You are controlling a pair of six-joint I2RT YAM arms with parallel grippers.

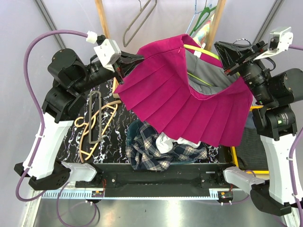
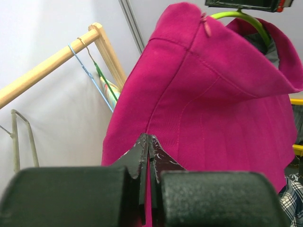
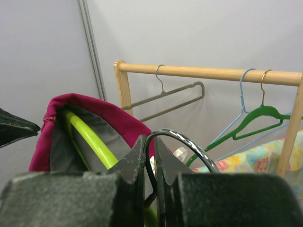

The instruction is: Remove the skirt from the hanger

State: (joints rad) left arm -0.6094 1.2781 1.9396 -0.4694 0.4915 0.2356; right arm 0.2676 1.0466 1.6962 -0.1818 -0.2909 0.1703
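Note:
My left gripper is pinching only a thin fold of the skirt's side. I will grab a fuller bunch there [image 1: 142, 61] before I pull the skirt off the hanger.
A magenta pleated skirt [image 1: 189, 106] with grey lining hangs spread in the air on a lime-green hanger [image 1: 201, 51]. My left gripper [image 1: 137, 59] is shut on the skirt's side, below the waistband, at the left; in the left wrist view the fabric [image 2: 213, 104] runs between my closed fingers [image 2: 149, 142]. My right gripper [image 1: 226, 59] is shut on the hanger's metal hook [image 3: 189, 142] at the right. The green hanger arm [image 3: 90, 137] sits inside the skirt's waist [image 3: 109, 111] in the right wrist view.
A wooden rack [image 1: 102, 19] at the back holds a grey hanger [image 1: 137, 21] and green and blue hangers [image 1: 203, 14]. Loose hangers [image 1: 97, 120] lie on the marbled table at left. A bin of plaid and white clothes [image 1: 163, 146] sits under the skirt.

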